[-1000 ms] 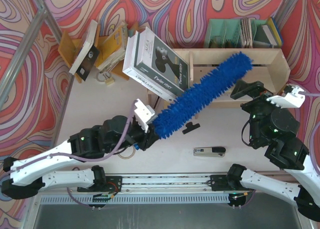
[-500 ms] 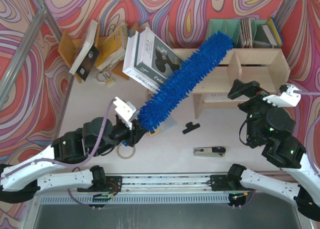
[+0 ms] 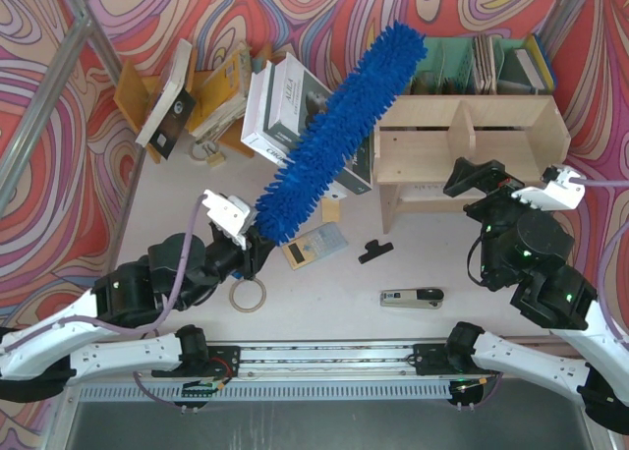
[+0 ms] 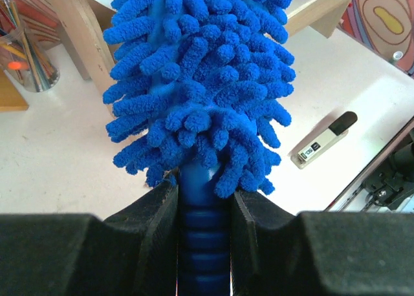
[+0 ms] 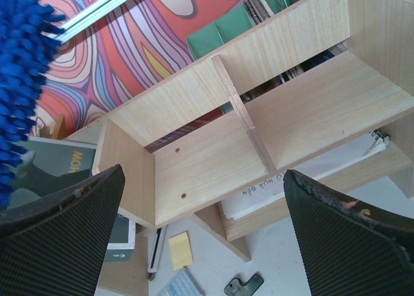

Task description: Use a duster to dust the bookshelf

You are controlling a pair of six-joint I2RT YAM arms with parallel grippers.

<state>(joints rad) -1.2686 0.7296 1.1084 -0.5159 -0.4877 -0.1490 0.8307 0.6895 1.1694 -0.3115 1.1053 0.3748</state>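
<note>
Next, I close my right gripper on the fluffy middle part [image 3: 325,158] of the blue duster, a bit nearer its handle than its tip.
The bright blue fluffy duster [image 3: 339,136] slants from lower left up to the top middle of the overhead view, its tip past the left end of the bookshelf [image 3: 472,136]. My left gripper [image 3: 251,256] is shut on the duster's ribbed blue handle [image 4: 204,244]. The strands cover the upper middle of the left wrist view [image 4: 200,83]. The light plywood bookshelf stands at the back right, its two levels and divider plain in the right wrist view [image 5: 259,128]. My right gripper [image 3: 486,180] is open and empty, just in front of the bookshelf.
A large leaning book [image 3: 295,116] stands left of the bookshelf under the duster. A calculator [image 3: 314,246], a tape ring [image 3: 247,295], a black clip [image 3: 374,251] and a stapler [image 3: 411,296] lie on the table. A green file organizer [image 3: 462,65] stands behind the bookshelf.
My left arm has drawn back to the left and swung the duster counter-clockwise, off the bookshelf's top and over the leaning book. The right gripper has barely moved.
</note>
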